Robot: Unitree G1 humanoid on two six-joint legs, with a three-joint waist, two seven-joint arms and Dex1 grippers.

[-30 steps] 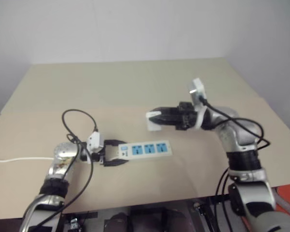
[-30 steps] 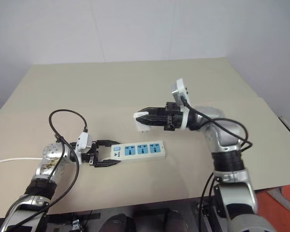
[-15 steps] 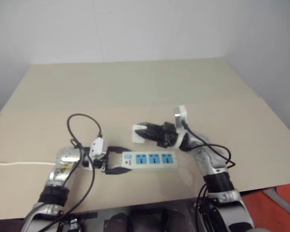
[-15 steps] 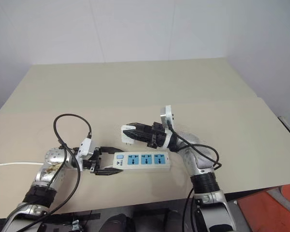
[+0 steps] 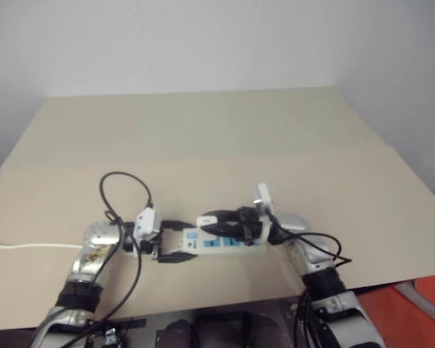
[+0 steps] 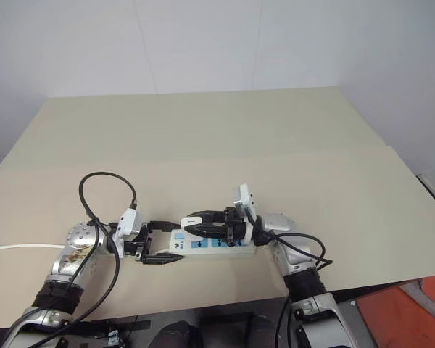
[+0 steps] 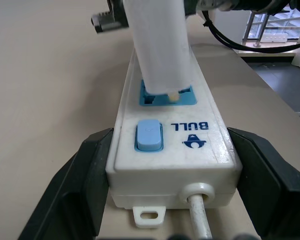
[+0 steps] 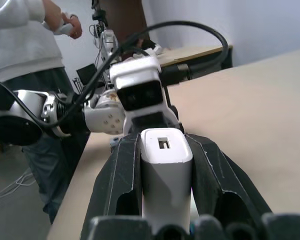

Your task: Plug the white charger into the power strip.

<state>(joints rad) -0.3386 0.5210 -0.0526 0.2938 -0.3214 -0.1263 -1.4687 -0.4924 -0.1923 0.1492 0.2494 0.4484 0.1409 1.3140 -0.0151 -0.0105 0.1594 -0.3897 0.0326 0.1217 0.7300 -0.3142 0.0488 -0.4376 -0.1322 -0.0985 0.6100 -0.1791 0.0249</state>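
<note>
The robot's right gripper will let go of the white charger in the power strip's blue socket (image 5: 209, 235) nearest the switch.
The power strip (image 7: 212, 150) lies on the tan table (image 5: 203, 123), with my left gripper (image 5: 185, 241) shut on its switch end, one black finger (image 7: 82, 172) on each long side. The blue switch (image 7: 149, 135) faces up. My right gripper (image 8: 165, 140) is shut on the white charger (image 8: 165, 165), reaching in from the right over the strip. The white charger (image 7: 157, 45) stands upright on the blue socket (image 7: 185, 96) nearest the switch, with a prong tip still showing at the socket's mouth. The right hand partly hides the other sockets.
The strip's white cord (image 5: 22, 244) runs off the table's left side. A black cable loop (image 5: 123, 181) arches over my left wrist. The table's front edge is close below both hands. A person (image 8: 20, 40) stands beyond the table in the right wrist view.
My right gripper has come down and to the left with the charger, from above the table onto the strip's first socket. The left gripper and strip have moved a little toward the table's front edge.
</note>
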